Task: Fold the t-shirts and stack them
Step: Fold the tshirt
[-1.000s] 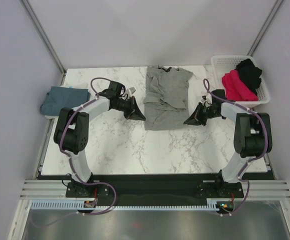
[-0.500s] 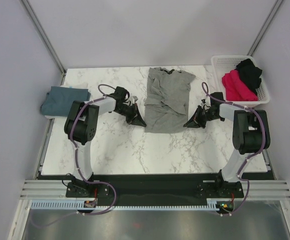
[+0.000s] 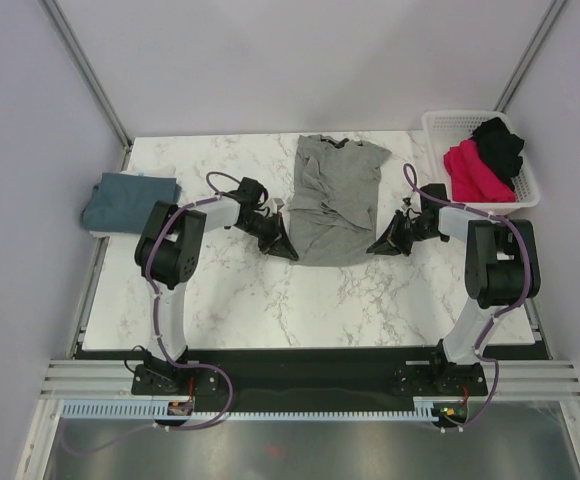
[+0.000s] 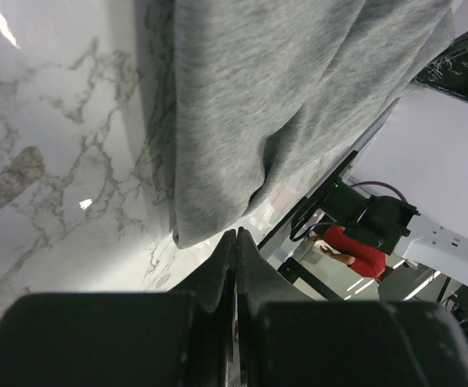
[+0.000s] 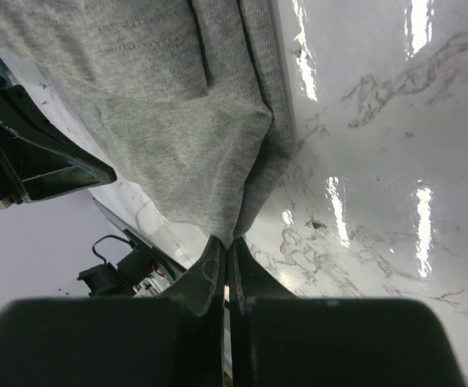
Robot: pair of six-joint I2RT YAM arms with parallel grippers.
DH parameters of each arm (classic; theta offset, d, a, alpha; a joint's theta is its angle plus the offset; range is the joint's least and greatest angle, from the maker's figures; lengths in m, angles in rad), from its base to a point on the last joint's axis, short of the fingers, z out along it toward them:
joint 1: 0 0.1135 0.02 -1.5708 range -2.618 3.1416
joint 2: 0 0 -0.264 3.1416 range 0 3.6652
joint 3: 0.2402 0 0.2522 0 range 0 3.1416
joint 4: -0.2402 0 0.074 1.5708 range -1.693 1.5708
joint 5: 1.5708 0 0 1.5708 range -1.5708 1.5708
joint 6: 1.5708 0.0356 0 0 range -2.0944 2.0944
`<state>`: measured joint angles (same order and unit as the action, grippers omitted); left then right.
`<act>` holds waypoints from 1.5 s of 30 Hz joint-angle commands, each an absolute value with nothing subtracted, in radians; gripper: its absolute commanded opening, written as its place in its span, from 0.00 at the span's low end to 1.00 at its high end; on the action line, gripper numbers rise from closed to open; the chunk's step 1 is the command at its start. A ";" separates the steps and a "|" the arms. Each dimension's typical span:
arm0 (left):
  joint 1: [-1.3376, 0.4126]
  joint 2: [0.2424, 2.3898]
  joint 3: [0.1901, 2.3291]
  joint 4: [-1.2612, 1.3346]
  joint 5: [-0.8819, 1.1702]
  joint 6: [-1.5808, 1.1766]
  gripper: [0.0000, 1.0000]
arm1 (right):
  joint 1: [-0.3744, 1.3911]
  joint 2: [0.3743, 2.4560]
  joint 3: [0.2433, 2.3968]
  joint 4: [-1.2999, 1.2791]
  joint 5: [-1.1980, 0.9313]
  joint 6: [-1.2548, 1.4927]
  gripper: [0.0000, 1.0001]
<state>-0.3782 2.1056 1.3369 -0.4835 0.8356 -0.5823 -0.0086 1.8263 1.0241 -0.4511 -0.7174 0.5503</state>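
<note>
My left gripper is shut and empty beside the grey t-shirt's near hem corner. It should back off, open and pinch that hem corner [image 4: 202,226] before both grippers lift it.
A heather grey t-shirt [image 3: 335,200] lies rumpled, collar away from me, in the middle of the marble table [image 3: 230,290]. My left gripper [image 3: 288,251] is shut, its tips [image 4: 236,235] right beside the shirt's near left hem corner [image 4: 218,161]; no cloth shows between them. My right gripper [image 3: 373,247] is shut on the near right hem, and the grey cloth [image 5: 185,137] narrows to a point between its tips [image 5: 230,244]. A folded teal-blue t-shirt [image 3: 127,200] rests at the table's left edge. Pink [image 3: 470,170] and black [image 3: 498,145] t-shirts sit in the basket.
A white plastic basket [image 3: 530,192] stands at the table's far right corner. Grey walls and metal frame posts close in the back and sides. Both arms reach inward over the table, one on each side of the grey shirt.
My left gripper has swung right and nearer to me, up to the shirt's near left corner. The right gripper sank slightly. The grey shirt's near edge has shifted a little.
</note>
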 commanded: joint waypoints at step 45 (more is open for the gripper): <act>-0.373 1.882 1.258 -0.678 0.250 -0.149 0.99 | -0.005 1.804 1.039 -0.407 -0.689 0.551 0.00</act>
<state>-0.3672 1.8297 1.2598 -0.6716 0.2699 -0.1921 -0.0086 1.8362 1.0363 -0.4267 -0.7010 0.5537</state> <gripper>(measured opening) 0.987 0.013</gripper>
